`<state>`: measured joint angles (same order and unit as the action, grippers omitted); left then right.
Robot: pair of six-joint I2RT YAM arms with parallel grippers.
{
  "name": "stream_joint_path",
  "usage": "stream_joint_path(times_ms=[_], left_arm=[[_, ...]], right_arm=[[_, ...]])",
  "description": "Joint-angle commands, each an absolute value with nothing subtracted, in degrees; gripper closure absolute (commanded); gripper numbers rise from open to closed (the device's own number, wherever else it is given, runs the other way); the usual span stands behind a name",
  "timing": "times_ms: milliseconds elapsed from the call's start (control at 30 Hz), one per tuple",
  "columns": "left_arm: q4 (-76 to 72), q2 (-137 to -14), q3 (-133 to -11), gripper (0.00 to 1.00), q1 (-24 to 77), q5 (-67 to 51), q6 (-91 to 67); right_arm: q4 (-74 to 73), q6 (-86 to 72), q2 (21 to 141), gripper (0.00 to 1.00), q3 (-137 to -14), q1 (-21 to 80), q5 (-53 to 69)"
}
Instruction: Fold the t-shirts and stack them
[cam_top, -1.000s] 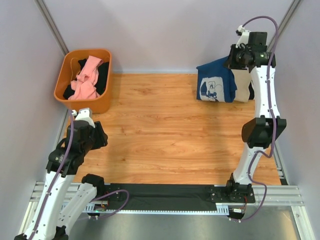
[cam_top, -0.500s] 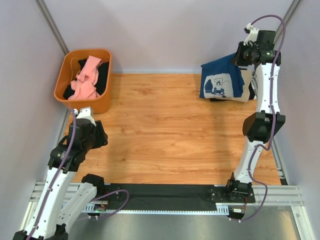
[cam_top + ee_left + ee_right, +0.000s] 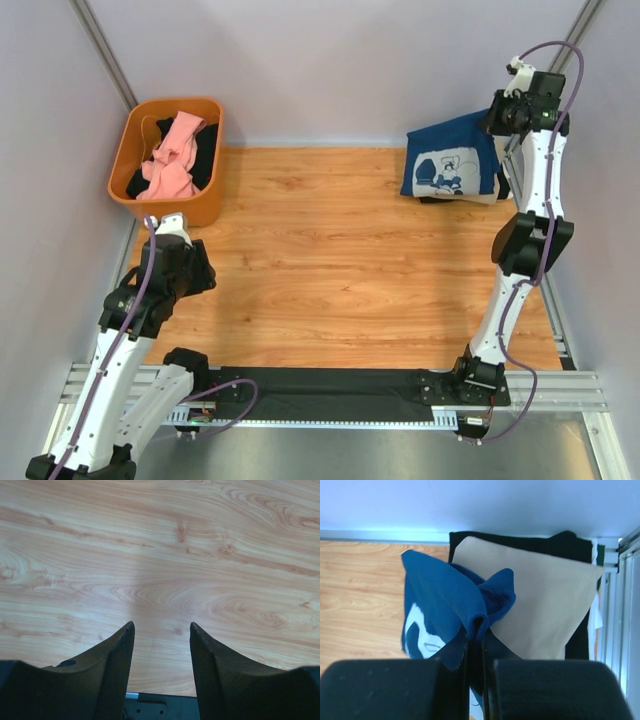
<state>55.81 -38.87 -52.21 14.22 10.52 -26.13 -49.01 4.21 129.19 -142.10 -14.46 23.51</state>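
I need to lower my right gripper and move it to the right before letting go, and then the navy t-shirt will rest folded on top of the tan t-shirt [image 3: 457, 162] [image 3: 519, 609].
The folded navy blue t-shirt [image 3: 450, 160] with its pale mouse print lies over the tan t-shirt [image 3: 496, 186] at the table's far right corner. My right gripper [image 3: 503, 122] is shut on a bunched fold of the navy t-shirt [image 3: 451, 602] and holds that edge lifted above the tan t-shirt [image 3: 540, 605]. A black t-shirt [image 3: 520, 542] lies under the tan one. A pink t-shirt [image 3: 172, 160] and a black one [image 3: 205, 150] lie in the orange basket [image 3: 215, 115]. My left gripper [image 3: 161, 630] is open and empty over bare wood near the left front.
The grey back wall stands close behind the stack. A metal frame rail [image 3: 620, 610] runs along the table's right edge. The wooden tabletop [image 3: 330, 260] lies between the basket and the stack. A black base plate [image 3: 150, 707] shows under the left fingers.
My right gripper has carried the navy t-shirt rightward and back, further onto the tan one. The left arm has shifted only slightly.
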Motion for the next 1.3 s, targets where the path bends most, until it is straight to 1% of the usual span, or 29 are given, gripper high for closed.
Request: stream_joint_path(times_ms=[0, 33, 267, 533, 800, 1000, 1033, 1067, 1100, 1133, 1167, 1233, 1267], left_arm=[[54.93, -39.37, -52.56, 0.45, 14.24, 11.6, -26.89], [55.02, -39.72, -52.56, 0.45, 14.24, 11.78, -27.07], [55.28, -40.52, -52.65, 0.45, 14.24, 12.3, -27.25], [55.46, -41.31, -52.73, 0.45, 14.24, 12.39, -27.33], [55.37, -41.66, -52.73, 0.45, 14.24, 12.3, -27.25], [55.37, -41.75, -52.73, 0.45, 14.24, 12.22, -27.25], [55.37, -41.92, -52.73, 0.45, 14.24, 12.22, -27.25], [55.46, -41.92, -52.73, 0.45, 14.24, 12.22, -27.25], [55.37, -41.92, -52.73, 0.45, 14.24, 12.22, -27.25], [55.37, -41.92, -52.73, 0.45, 14.24, 12.13, -27.25], [55.37, -41.84, -52.73, 0.45, 14.24, 12.13, -27.25], [55.37, -41.84, -52.73, 0.45, 14.24, 12.04, -27.16], [55.37, -41.66, -52.73, 0.45, 14.24, 12.04, -27.16]], right_arm=[[-36.67, 5.71, 130.78, 1.0, -140.38, -15.2, 22.5], [-33.78, 5.8, 131.39, 1.0, -139.84, -15.21, 22.15], [-29.45, 6.24, 139.91, 1.0, -142.39, -15.64, 16.35], [-21.8, 11.59, 142.47, 1.0, -138.43, -16.17, 9.41], [-19.6, 12.3, 143.26, 1.0, -138.51, -19.24, 11.69], [-18.11, 11.96, 144.31, 1.0, -137.9, -19.78, 13.45], [-17.58, 11.61, 144.66, 0.98, -137.64, -19.86, 14.14], [-17.4, 11.08, 145.1, 0.92, -137.55, -19.86, 14.41], [-17.4, 9.6, 145.37, 0.81, -137.64, -19.78, 14.41], [-17.14, 8.62, 145.72, 0.39, -137.72, -19.78, 13.37], [-16.88, 7.48, 145.81, 0.23, -137.72, -19.78, 12.05], [-16.61, 5.46, 145.46, 0.15, -137.73, -19.77, 7.42], [-16.7, 4.58, 145.02, 0.14, -137.81, -19.78, 5.03]])
